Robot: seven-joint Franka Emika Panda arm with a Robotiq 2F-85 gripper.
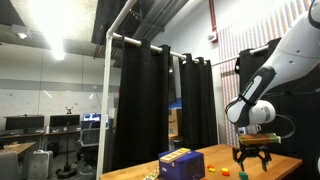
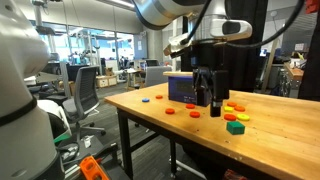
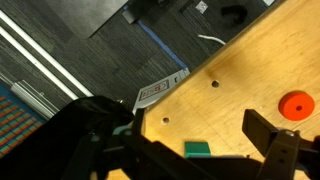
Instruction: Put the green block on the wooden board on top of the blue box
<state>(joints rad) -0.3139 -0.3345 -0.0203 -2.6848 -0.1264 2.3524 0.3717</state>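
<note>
The robot's gripper should next go down to the green block near the wooden board's edge and close on the block's opposite sides [image 1: 243, 175] [image 3: 197, 149].
The green block [image 2: 235, 126] lies on the wooden table [image 2: 280, 135], in front of the blue box [image 2: 182, 87] with its yellow upper part. In the wrist view the green block [image 3: 197, 149] sits on the table [image 3: 235, 75] low in the frame, between my two dark fingers. My gripper [image 2: 207, 100] is open and empty and hangs above the table close to the block, beside the box. In an exterior view the gripper [image 1: 253, 152] hovers to the side of the blue box [image 1: 182, 163]. A wooden board with yellow parts rests on the box.
Several small red, orange, yellow and blue pieces [image 2: 232, 107] lie scattered on the table around the box. An orange disc [image 3: 296, 104] lies near the block. The table's edge [image 3: 150, 95] drops to the carpeted floor. Office chairs [image 2: 85, 95] stand beyond the table.
</note>
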